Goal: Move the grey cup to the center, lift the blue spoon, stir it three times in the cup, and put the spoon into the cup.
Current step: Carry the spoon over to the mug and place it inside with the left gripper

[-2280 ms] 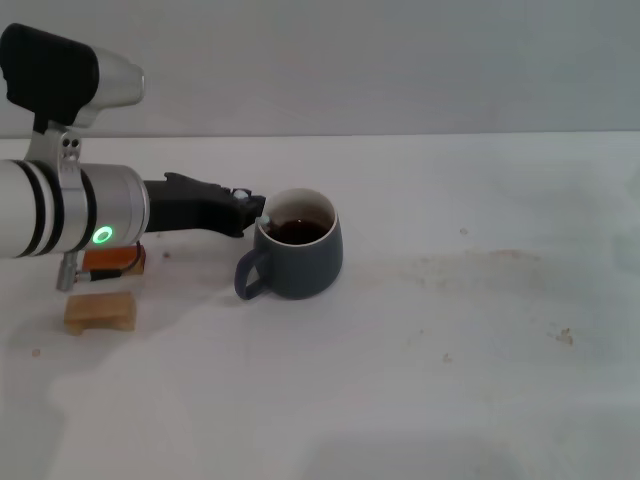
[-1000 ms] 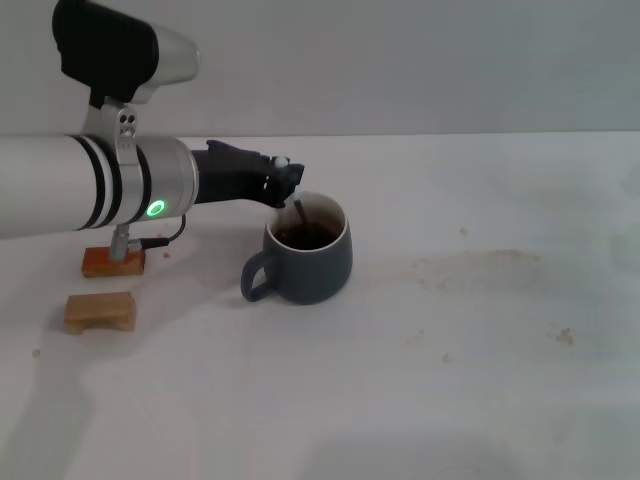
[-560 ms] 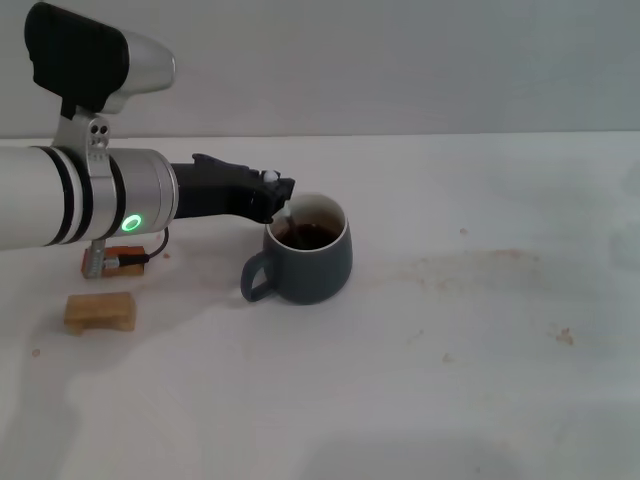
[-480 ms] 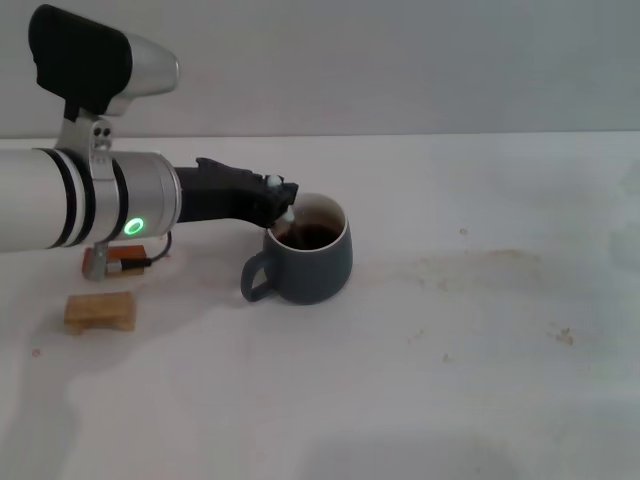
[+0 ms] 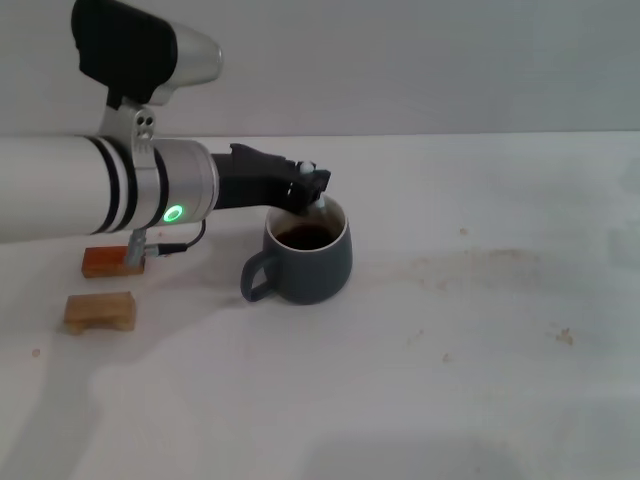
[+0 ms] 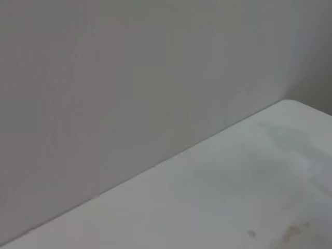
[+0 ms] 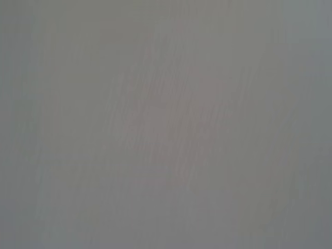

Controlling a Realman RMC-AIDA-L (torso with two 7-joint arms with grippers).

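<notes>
The blue spoon, now dipping inside the cup's rim, will be let go by my left gripper in the grey cup, leaning against the cup's rim (image 5: pixel 275 233) just above the cup's handle.
The grey cup (image 5: pixel 305 262) stands on the white table (image 5: pixel 470 380) a little left of the middle, its handle toward the left front and dark liquid inside. My left gripper (image 5: pixel 312 192) reaches in from the left and hovers just over the cup's far rim. It is shut on the spoon (image 5: pixel 319 205), of which only a short pale piece shows below the fingers, dipping inside the rim. The spoon's bowl is hidden in the cup. The left wrist view shows only wall and bare table. The right gripper is out of view.
Two small wooden blocks lie at the left: an orange-brown one (image 5: pixel 103 262) under my left arm and a tan one (image 5: pixel 99 311) in front of it. Faint brown stains (image 5: pixel 480 265) mark the table right of the cup.
My left gripper has swung with the spoon from the cup's left rim up and to the right over the far rim. The cup has stayed where it was.
</notes>
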